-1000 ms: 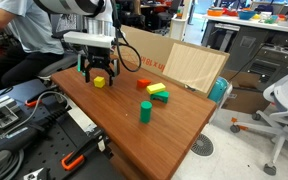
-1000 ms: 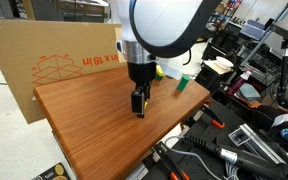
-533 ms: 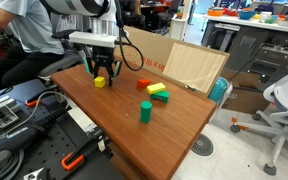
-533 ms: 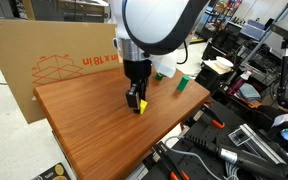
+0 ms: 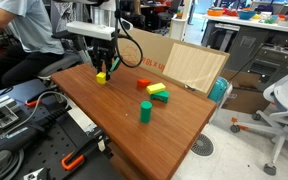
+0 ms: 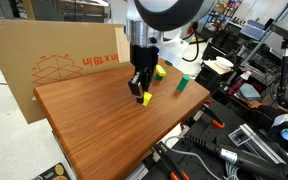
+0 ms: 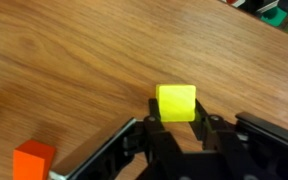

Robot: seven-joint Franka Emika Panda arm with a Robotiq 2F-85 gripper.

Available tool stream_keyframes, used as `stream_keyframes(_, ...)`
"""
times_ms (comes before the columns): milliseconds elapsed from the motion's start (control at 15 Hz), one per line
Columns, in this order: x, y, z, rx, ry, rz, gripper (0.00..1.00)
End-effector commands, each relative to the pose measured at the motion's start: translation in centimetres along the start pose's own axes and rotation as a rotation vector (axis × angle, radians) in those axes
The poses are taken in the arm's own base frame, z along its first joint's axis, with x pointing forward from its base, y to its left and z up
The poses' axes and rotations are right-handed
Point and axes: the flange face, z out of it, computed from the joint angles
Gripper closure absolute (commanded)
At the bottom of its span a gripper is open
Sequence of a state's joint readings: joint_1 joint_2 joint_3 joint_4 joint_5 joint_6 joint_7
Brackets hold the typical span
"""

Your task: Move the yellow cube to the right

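Observation:
My gripper should release the yellow cube on the bare wood [image 5: 118, 102] just short of the green cylinder.
The yellow cube [image 7: 176, 102] is small, bright and plain-faced, and the gripper [image 7: 177, 108] is shut on it with a dark finger against each side. In both exterior views the cube [image 5: 101, 76] [image 6: 144, 98] hangs just above the wooden table [image 5: 114, 125] [image 6: 84, 140], held by the gripper [image 5: 102, 74] [image 6: 143, 95] pointing straight down. A green cylinder [image 5: 144, 112] [image 6: 182, 83] stands upright further along the table.
A red block [image 5: 145, 85] [image 7: 34, 160] and a flat yellow block [image 5: 157, 90] on a green one lie mid-table. A large cardboard sheet [image 6: 54, 55] [image 5: 189, 65] stands along one table edge. Cables and tools [image 5: 24, 125] lie beside the table, and a seated person [image 5: 24, 30] is behind it.
The fingers closed on the yellow cube, and the arm has lifted it slightly off the table.

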State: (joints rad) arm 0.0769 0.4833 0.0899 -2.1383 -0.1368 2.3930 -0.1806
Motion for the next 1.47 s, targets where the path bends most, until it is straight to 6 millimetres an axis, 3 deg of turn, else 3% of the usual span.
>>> stream_keyframes(0, -3.9, 2.2, -2.6, 0.025, 0.042, 0.122, 0.92)
stream_keyframes(200, -6.3, 5.2, -2.9, 0.044, 0.042, 0.218, 0.92)
stream_keyframes(533, -10.4, 11.1, 0.0, 0.077, -0.019, 0.390, 0.92)
stream_keyframes(733, -11.9, 13.2, 1.4, 0.094, -0.046, 0.450, 0.92)
stream_keyframes(1133, -11.2, 12.7, 2.4, 0.076, -0.068, 0.467, 0.92)
stream_keyframes(1400, -9.3, 12.2, 2.7, 0.069, -0.057, 0.470, 0.92)
